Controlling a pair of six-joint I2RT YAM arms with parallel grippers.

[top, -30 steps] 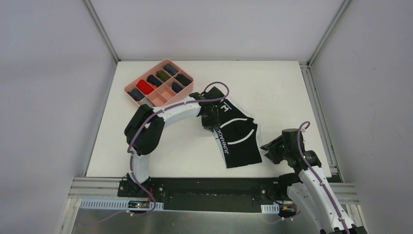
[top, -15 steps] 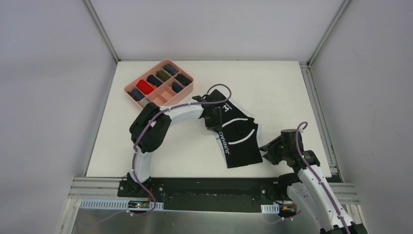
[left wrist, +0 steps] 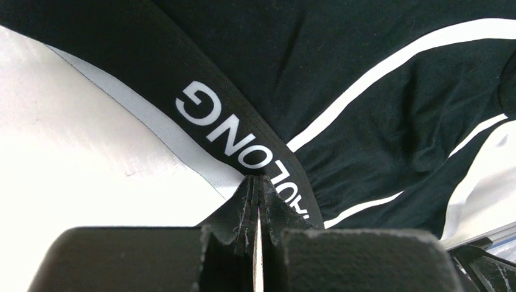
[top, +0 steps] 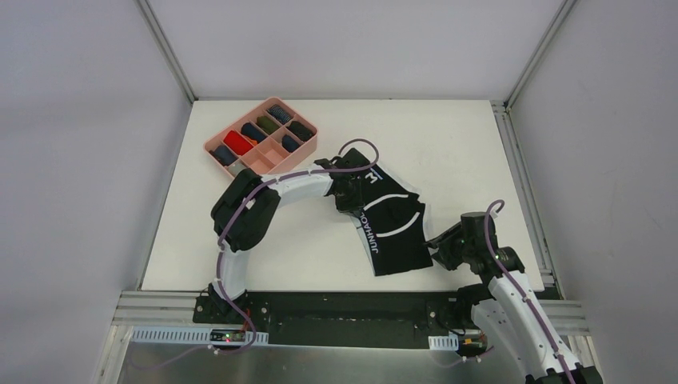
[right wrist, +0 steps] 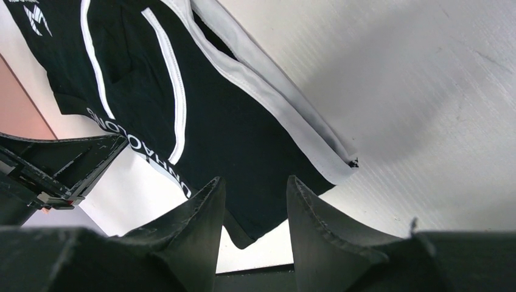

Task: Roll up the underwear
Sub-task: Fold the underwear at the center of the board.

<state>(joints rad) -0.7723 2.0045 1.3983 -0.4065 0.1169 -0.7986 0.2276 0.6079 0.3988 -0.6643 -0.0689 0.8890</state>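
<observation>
The waistband is pinched by my left gripper amid its lettering, far from the underwear's near edge. The gripper should open and grab the waistband's near corner (top: 376, 273) before rolling the underwear.
The black underwear (top: 392, 228) with white seams and white waistband lettering lies spread flat at the table's middle right. My left gripper (top: 356, 194) is at the middle of its left edge. In the left wrist view the left gripper (left wrist: 258, 179) is shut, its tips pinched on the lettered waistband (left wrist: 231, 128). My right gripper (top: 438, 252) sits low by the near right corner. In the right wrist view the right gripper (right wrist: 254, 188) is open. The cloth's corner (right wrist: 243, 231) lies between and beyond its fingers, not gripped.
A pink compartment tray (top: 209, 150) with several rolled garments stands at the far left of the table. The black rail (top: 344, 308) runs along the near edge just behind the right gripper. White table surface (top: 456, 152) surrounds the cloth.
My left gripper's jaws have closed onto the waistband. The right gripper has crept slightly left toward the cloth's near right corner. The underwear lies as before.
</observation>
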